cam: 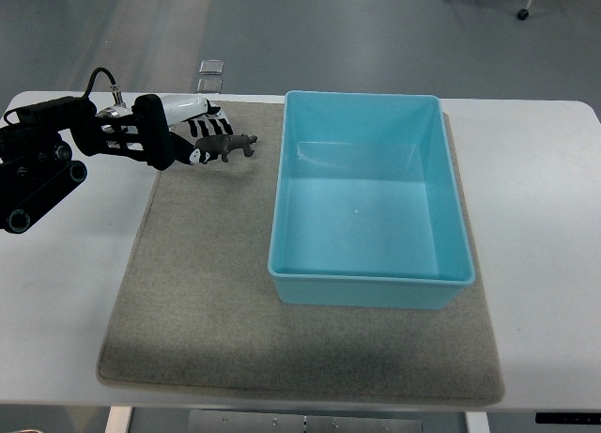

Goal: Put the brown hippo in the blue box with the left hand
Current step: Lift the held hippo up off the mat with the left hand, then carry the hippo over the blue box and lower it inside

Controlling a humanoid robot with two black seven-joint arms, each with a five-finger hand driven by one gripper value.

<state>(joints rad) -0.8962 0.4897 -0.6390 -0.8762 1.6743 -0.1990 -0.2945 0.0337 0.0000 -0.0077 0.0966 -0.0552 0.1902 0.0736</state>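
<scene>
Next, I release the brown hippo with my left gripper on the middle of the blue box's bottom [373, 220].
The dark grey hippo [230, 146] is at the far left part of the grey mat, just left of the blue box [279, 208]. My left hand [202, 137] comes in from the left edge. Its black and white fingers [211, 125] are curled around the hippo's rear end, and the hippo's head points right toward the box. The box is light blue, rectangular, open-topped and holds nothing. It sits on the right half of the mat. My right hand does not show.
A grey felt mat [188, 292] covers the middle of the white table [535, 217]. Small clear objects [210, 74] lie on the floor beyond the table's far edge. Chair casters [521, 13] show at the top right.
</scene>
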